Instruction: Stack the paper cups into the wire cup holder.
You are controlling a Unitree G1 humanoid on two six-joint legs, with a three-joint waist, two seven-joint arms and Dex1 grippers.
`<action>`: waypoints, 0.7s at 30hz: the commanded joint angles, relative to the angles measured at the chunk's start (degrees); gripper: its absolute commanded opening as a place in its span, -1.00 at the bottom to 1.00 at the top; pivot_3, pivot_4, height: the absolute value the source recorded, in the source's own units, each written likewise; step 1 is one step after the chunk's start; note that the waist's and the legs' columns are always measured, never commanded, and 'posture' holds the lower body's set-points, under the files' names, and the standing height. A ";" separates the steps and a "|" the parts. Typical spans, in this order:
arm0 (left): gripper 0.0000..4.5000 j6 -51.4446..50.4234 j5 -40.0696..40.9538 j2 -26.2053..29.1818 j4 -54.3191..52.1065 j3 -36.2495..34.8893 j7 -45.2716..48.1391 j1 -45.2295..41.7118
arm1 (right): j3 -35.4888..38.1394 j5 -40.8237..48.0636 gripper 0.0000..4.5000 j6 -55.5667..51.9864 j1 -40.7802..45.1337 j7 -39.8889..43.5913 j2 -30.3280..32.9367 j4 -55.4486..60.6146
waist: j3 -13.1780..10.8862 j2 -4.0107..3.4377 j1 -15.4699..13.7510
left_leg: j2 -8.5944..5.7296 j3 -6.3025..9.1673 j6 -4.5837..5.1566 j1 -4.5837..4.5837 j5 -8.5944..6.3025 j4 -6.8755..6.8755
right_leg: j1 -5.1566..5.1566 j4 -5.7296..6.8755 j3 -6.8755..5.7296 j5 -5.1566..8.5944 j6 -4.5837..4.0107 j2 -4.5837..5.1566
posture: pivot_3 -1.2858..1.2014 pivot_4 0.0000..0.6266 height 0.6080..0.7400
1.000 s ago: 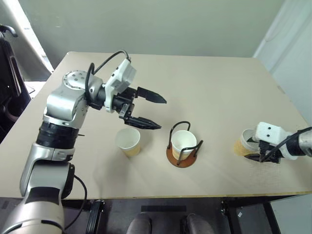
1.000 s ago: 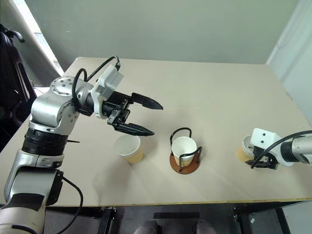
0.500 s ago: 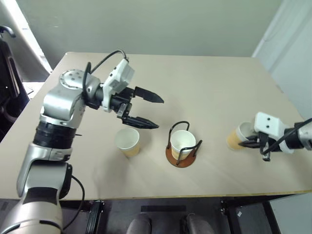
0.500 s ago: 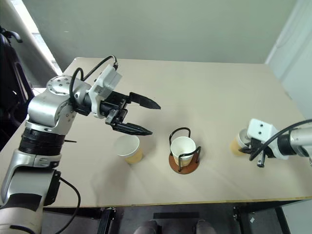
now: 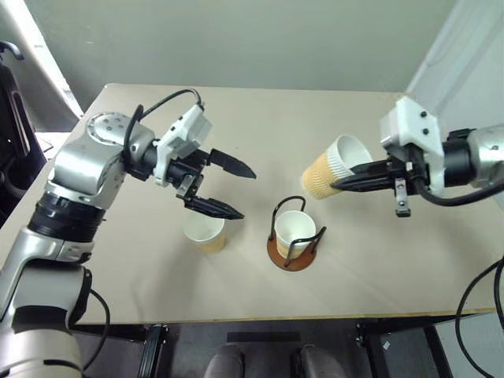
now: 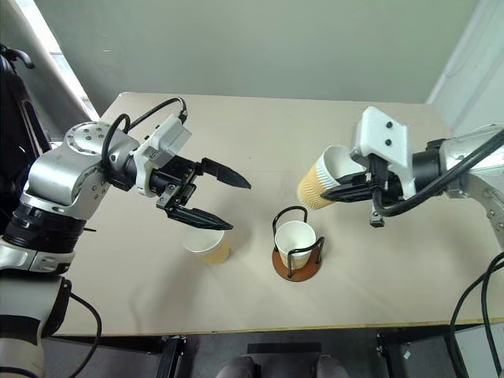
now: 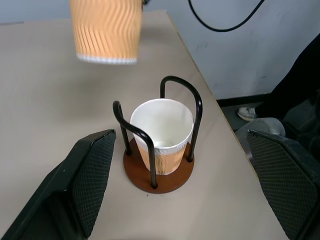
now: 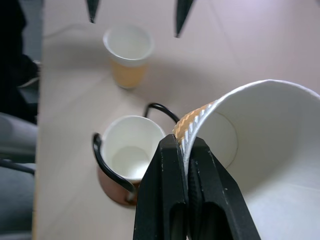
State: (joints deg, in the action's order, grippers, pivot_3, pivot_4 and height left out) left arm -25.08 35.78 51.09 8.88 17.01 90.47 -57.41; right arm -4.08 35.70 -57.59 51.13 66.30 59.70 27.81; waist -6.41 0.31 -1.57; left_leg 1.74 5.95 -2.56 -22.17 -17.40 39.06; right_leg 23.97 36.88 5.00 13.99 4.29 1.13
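Note:
My right gripper is holding its tilted paper cup in the air above the holder and will release it inside the upright paper cup in the wire cup holder [image 5: 305, 234] [image 8: 132, 149].
The wire cup holder [image 5: 294, 253] stands on the table near the front middle, with one paper cup [image 5: 295, 228] upright inside it. A second paper cup [image 5: 206, 232] stands loose on the table to its left. My right gripper [image 5: 340, 185] is shut on the rim wall of a third paper cup [image 5: 331, 167], one finger inside and one outside. It holds that cup tilted in the air, above and right of the holder. My left gripper [image 5: 246, 194] hovers open above the loose cup, pointing toward the holder, with nothing between its fingers [image 7: 85, 185].
The beige table [image 5: 378, 260] has bare surface behind and to the right of the holder. Its front edge runs close below the holder. A dark chair [image 5: 12, 118] stands off the table's left side.
My right gripper closed on the cup at the table's right edge, lifted it and carried it up and left toward the holder. The left arm stayed nearly still.

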 commanded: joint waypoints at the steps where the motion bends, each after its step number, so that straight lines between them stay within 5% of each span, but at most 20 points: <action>1: 1.00 0.81 0.51 -0.01 -0.58 -0.39 2.03 -1.57 | -0.17 1.66 -0.99 -1.09 1.41 -0.33 0.10 2.48 | 0.00 -0.01 -0.01 | 0.00 0.00 0.00 -0.01 0.00 0.00 | 0.01 0.00 0.00 0.00 0.00 0.01 | 0.03 -0.52 1.00; 21: 1.00 3.75 -0.87 -1.84 2.26 -0.21 2.03 -2.11 | -6.32 -0.32 -0.99 1.64 -2.09 -0.14 0.09 5.08 | 0.00 -0.01 0.06 | 0.01 0.00 0.00 -0.02 0.00 -0.03 | 0.02 0.01 0.00 0.02 -0.04 0.03 | 0.03 -0.52 1.00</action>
State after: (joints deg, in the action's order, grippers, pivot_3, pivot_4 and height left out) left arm -22.50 34.58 49.13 11.39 17.20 90.50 -57.67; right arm -10.23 36.75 -57.67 48.83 66.26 59.72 33.03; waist -6.41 0.30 -1.51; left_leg 1.75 5.95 -2.56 -22.19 -17.41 39.04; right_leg 23.98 36.89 5.00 14.01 4.25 1.15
